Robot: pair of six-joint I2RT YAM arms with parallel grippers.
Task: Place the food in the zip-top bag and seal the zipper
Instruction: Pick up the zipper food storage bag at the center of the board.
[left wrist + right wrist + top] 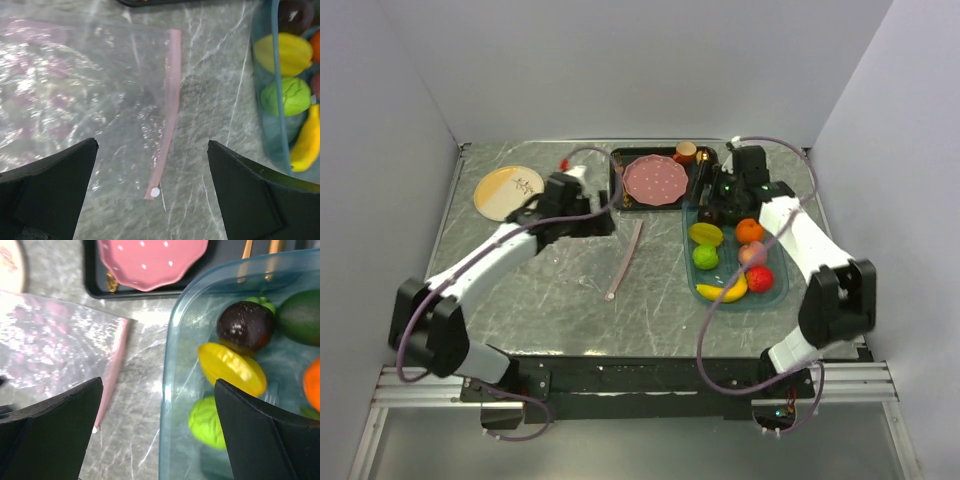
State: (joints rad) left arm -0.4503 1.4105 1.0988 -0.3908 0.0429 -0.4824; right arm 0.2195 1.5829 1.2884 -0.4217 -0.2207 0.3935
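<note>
The middle of the zip-top bag's zipper [627, 256] [170, 116] is going to be gripped by my left gripper, which will take the upper layer so that the bag can open.
The zip-top bag [585, 260] lies flat and empty mid-table, and its pale pink zipper [625, 260] runs along its right edge. In the left wrist view the bag [75, 90] and zipper [167, 115] lie below my open left gripper [152, 145], which hovers over the bag's near corner [595, 220]. The food sits in the blue tray [775, 297]: starfruit [706, 234], lime [705, 257], orange [749, 230], peach [752, 254], a round red fruit [759, 279], banana [723, 291]. My right gripper [159, 385] is open and empty above the tray's left rim [167, 390], near the starfruit [231, 368], the lime [207, 422] and a dark fruit [245, 326].
A pink dotted plate [655, 180] sits on a black tray [617, 175] at the back, with gold cutlery [247, 247] beside it. A yellow plate [507, 190] is at the back left. A small cup [686, 152] stands on the black tray. Walls enclose three sides.
</note>
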